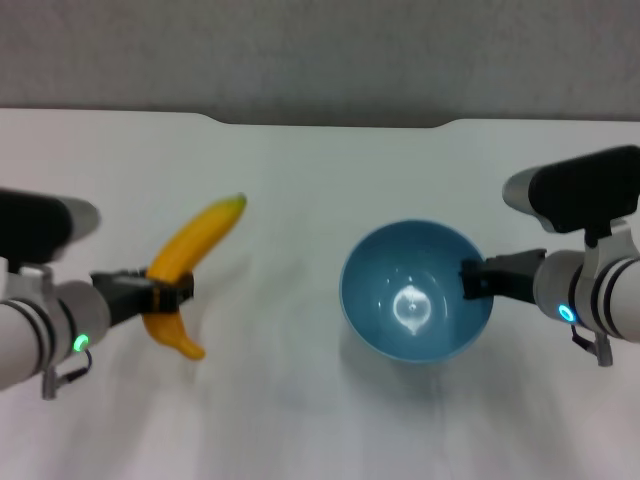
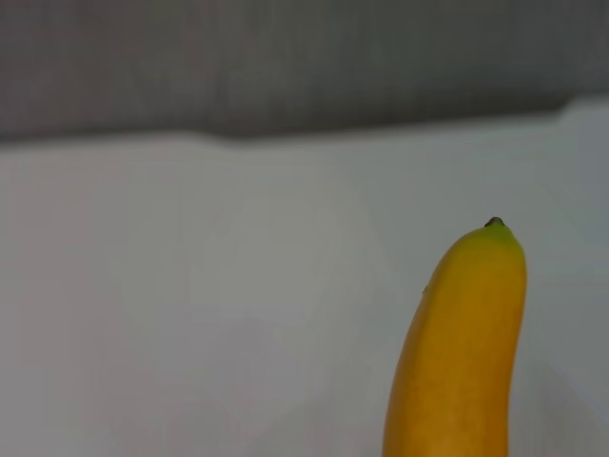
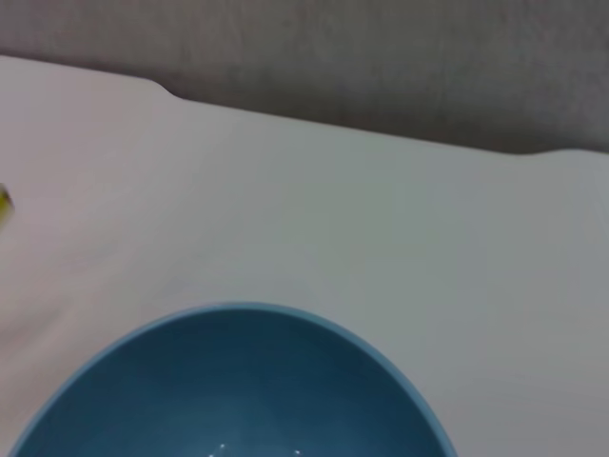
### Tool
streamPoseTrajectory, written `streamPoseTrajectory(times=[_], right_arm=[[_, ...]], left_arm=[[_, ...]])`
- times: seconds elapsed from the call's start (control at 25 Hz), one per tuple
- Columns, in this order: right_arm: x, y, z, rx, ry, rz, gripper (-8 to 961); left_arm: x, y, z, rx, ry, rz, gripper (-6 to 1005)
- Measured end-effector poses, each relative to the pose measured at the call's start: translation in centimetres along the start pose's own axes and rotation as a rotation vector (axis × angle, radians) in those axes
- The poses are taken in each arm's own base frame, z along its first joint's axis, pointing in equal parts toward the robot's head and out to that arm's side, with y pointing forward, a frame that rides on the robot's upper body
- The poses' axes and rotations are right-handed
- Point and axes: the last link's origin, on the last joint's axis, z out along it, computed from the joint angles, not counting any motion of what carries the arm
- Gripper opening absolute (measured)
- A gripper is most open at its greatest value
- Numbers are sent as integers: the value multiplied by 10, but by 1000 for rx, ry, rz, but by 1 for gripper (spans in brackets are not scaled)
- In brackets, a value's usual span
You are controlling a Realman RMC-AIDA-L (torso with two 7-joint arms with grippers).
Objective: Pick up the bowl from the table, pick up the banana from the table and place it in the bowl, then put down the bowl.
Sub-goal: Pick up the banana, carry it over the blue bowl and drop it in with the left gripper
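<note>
I will let go of the banana, now held at the white table, with my left gripper inside the light-blue bowl (image 1: 348,270), with the banana's green tip leaning over the bowl's far rim.
The yellow-orange banana (image 1: 190,262) is held at its lower middle by my left gripper (image 1: 168,295), which is shut on it at the left of the white table (image 1: 300,160). Its green tip points to the far right. The left wrist view shows the banana (image 2: 461,352) filling the lower right. The light-blue bowl (image 1: 415,290) is at centre right, tilted slightly, and my right gripper (image 1: 474,280) is shut on its right rim. The right wrist view shows the bowl (image 3: 233,386) close below.
The table's far edge has a shallow notch (image 1: 335,124) with a grey wall behind. Bare white tabletop lies between the banana and the bowl and in front of both.
</note>
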Motion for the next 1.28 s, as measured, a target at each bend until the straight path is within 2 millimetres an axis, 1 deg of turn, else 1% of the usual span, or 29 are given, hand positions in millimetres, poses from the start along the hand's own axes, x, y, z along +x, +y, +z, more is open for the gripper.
streamPoseTrajectory(times=[0.12, 0.24, 0.4, 0.52, 0.64, 0.8, 0.84, 0.88, 1.0, 1.08, 1.28], right_arm=[[4, -1, 3, 1, 17, 11, 54], [4, 5, 6, -20, 29, 17, 57], [-1, 17, 11, -57, 39, 16, 60], [-4, 26, 13, -83, 35, 9, 62], [-10, 34, 14, -103, 26, -9, 64], [-13, 42, 15, -122, 13, -20, 67], [-15, 47, 15, -142, 4, -15, 68], [-15, 47, 15, -142, 4, -15, 69], [-18, 56, 15, -168, -1, -20, 71], [-19, 60, 14, -178, -6, -26, 73], [-23, 63, 12, -186, -18, -33, 77]], left_arm=[[12, 3, -19, -10, 65, -12, 518], [28, 17, -33, -53, 108, -12, 519], [45, 40, -39, -152, 121, -35, 519], [54, 56, -40, -235, 128, -41, 519], [57, 68, -39, -300, 134, -37, 519], [56, 78, -33, -368, 128, -56, 520], [54, 81, -31, -396, 127, -73, 520], [54, 82, -30, -411, 128, -84, 520], [52, 82, -28, -428, 128, -95, 520], [48, 81, -24, -433, 124, -102, 520], [45, 82, -19, -441, 115, -100, 518]])
